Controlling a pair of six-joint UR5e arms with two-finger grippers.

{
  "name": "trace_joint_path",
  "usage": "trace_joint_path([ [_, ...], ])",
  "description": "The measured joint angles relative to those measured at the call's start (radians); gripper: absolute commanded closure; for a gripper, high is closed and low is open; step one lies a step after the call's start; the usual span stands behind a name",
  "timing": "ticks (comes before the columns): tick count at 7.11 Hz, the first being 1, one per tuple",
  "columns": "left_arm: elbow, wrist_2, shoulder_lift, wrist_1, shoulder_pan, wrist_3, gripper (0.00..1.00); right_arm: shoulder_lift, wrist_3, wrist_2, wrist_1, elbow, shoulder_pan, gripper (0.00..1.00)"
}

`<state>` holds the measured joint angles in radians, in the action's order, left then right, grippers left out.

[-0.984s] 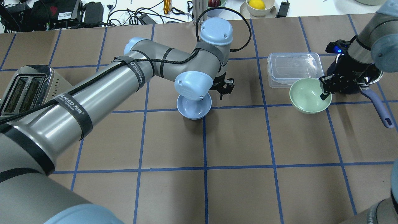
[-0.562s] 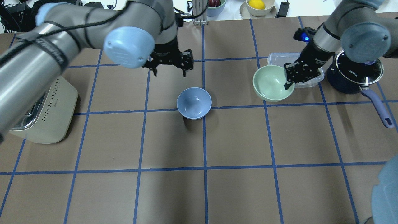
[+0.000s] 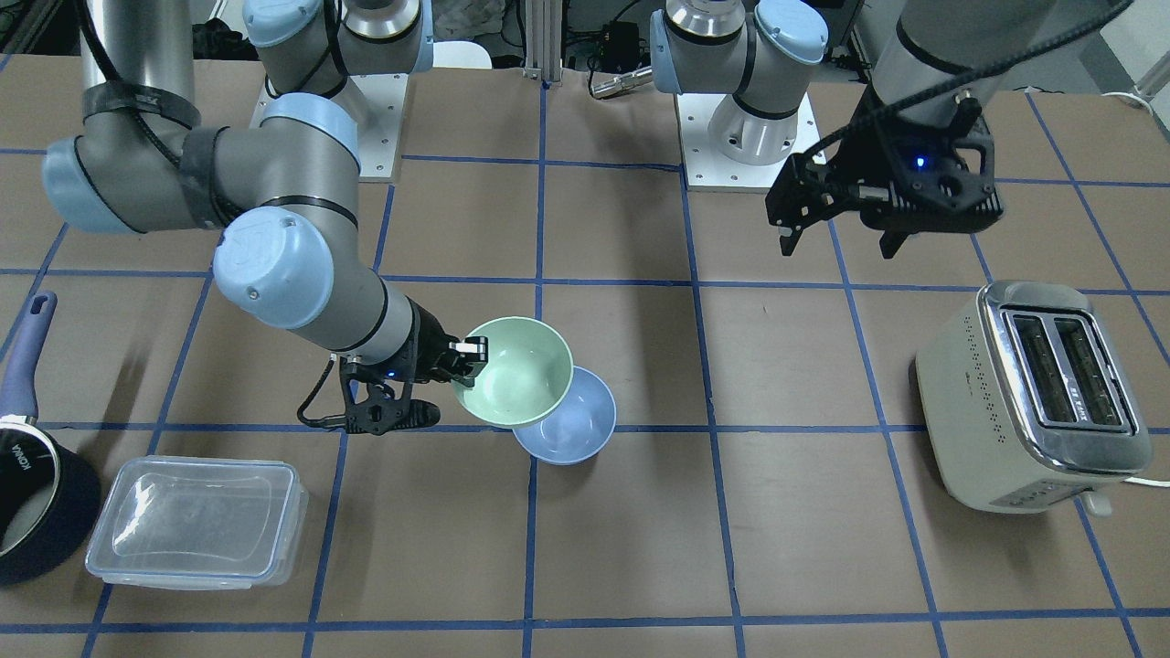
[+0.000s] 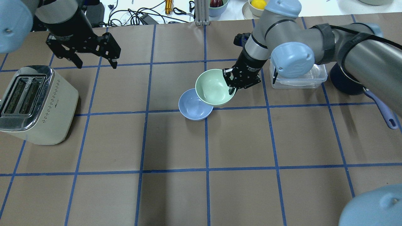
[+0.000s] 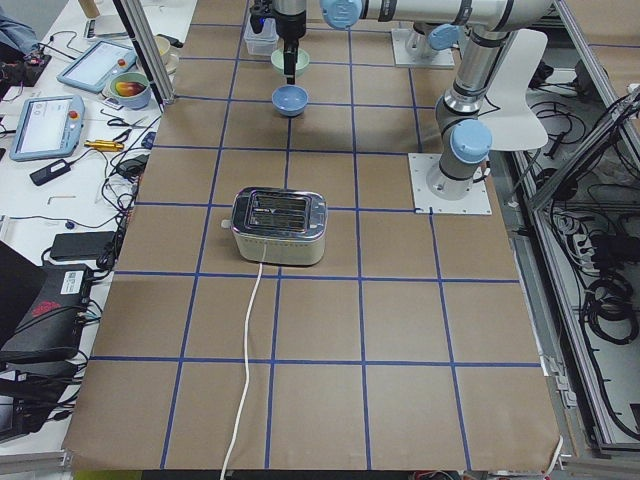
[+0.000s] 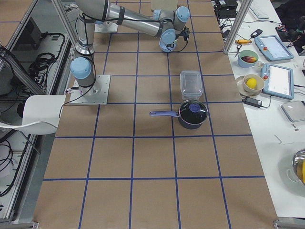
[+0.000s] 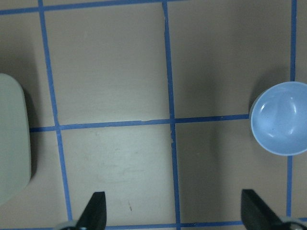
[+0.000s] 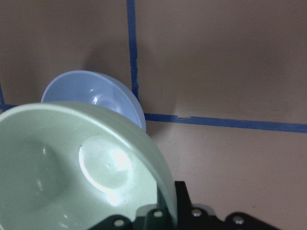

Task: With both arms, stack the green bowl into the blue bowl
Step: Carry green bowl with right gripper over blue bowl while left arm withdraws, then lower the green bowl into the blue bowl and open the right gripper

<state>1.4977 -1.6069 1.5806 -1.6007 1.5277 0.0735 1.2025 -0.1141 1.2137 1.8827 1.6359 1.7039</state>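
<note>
I let go of the green bowl, now held above the table, with my right gripper inside the blue bowl [image 3: 562, 412] [image 8: 95, 109], next to where the blue tape lines cross.
The blue bowl [image 4: 194, 109] stands on the table near its middle; it also shows in the front view [image 3: 571, 428], the left wrist view [image 7: 279, 118] and the right wrist view [image 8: 96, 93]. My right gripper [image 4: 231, 84] is shut on the rim of the green bowl [image 4: 213, 87] and holds it above the table, overlapping the blue bowl's right rim. The green bowl also shows in the front view [image 3: 512, 370] and the right wrist view [image 8: 62, 172]. My left gripper [image 4: 95, 62] is open and empty, high over the far left of the table.
A cream toaster [image 4: 34, 105] stands at the left. A clear lidded container [image 4: 301, 78] and a dark saucepan [image 4: 347, 84] with a blue handle stand at the right, behind the right arm. Cables and bowls lie on the bench beyond the table's far edge.
My right gripper has carried the green bowl left, from beside the clear container to over the blue bowl's edge. My left arm has drawn back to the far left, open.
</note>
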Motion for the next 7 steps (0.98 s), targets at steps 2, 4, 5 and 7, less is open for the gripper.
trace_joint_path([
  [2, 0.024, -0.001, -0.029, 0.006, 0.004, -0.025, 0.00, -0.042, -0.080, -0.019, 0.071, 0.001, 0.048, 1.00],
  [4, 0.044, 0.000, -0.021, 0.081, 0.009, -0.018, 0.00, -0.079, -0.096, -0.017, 0.109, 0.002, 0.063, 1.00],
  [5, 0.056, -0.001, -0.020, 0.122, 0.008, -0.016, 0.00, -0.092, -0.098, -0.016, 0.113, 0.002, 0.064, 1.00],
  [7, 0.069, 0.003, -0.017, 0.156, 0.015, -0.019, 0.00, -0.105, -0.102, -0.020, 0.114, 0.002, 0.065, 1.00],
])
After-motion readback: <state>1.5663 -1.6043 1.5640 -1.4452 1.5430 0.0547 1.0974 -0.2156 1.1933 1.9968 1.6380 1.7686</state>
